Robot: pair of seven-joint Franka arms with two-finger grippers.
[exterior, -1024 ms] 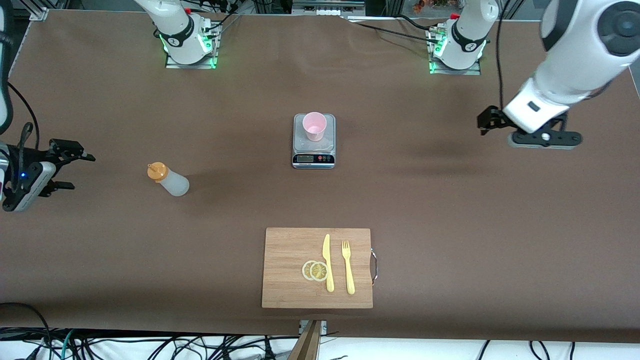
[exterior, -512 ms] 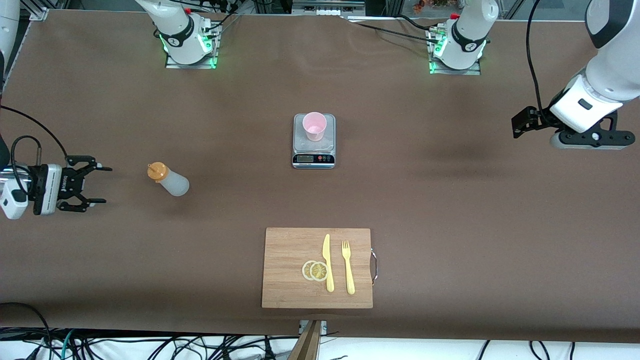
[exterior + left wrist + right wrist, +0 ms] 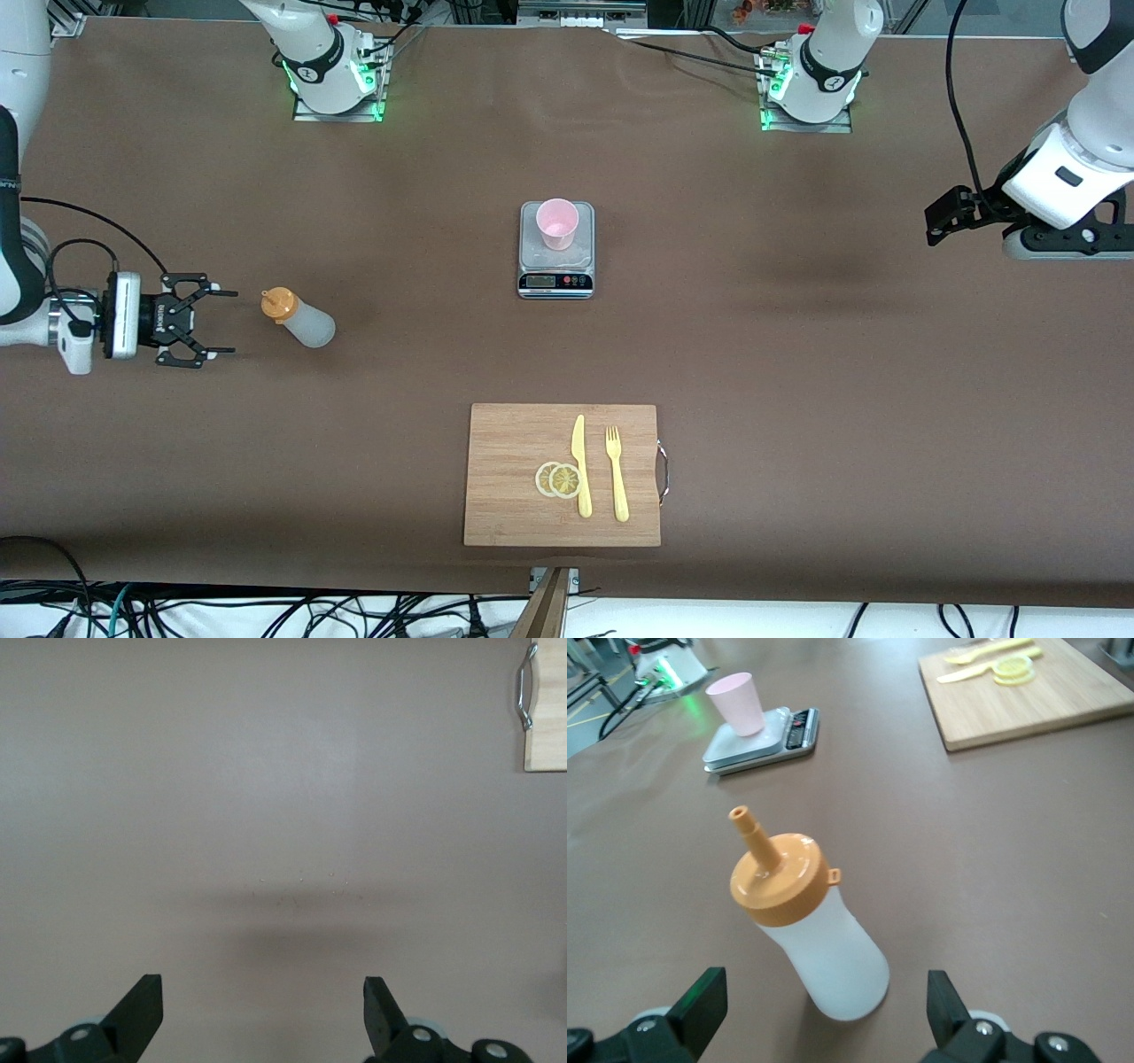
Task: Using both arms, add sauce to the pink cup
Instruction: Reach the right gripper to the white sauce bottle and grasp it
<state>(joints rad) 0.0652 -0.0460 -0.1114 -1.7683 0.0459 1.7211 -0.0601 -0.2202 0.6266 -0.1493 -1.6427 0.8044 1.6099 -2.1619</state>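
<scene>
Next, I close my right gripper on the whitish body (image 3: 308,323) (image 3: 830,958) of the sauce bottle, just under its orange nozzle cap, so that the nozzle stays free for pouring.
The sauce bottle (image 3: 299,320), whitish with an orange nozzle cap, stands upright on the brown table toward the right arm's end. My right gripper (image 3: 229,322) is raised above the table and tilted down beside it, open, its fingers pointing toward the bottle from a short gap away. In the right wrist view the sauce bottle (image 3: 819,948) rises just ahead of the open right gripper (image 3: 824,988), touching neither finger. The pink cup (image 3: 557,223) stands on a small kitchen scale (image 3: 555,270) at mid-table. My left gripper (image 3: 263,992) hangs open over bare table at the left arm's end, holding nothing.
A wooden cutting board (image 3: 509,478) lies nearer the front camera than the scale, carrying a yellow knife (image 3: 580,465), a yellow fork (image 3: 617,474) and lemon slices (image 3: 558,479). The two green-lit arm bases (image 3: 337,75) stand along the table's top edge.
My right gripper, still tilted downward, has moved in toward the sauce bottle. The left arm has drawn back toward its own end of the table. Bottle and cup stay put.
</scene>
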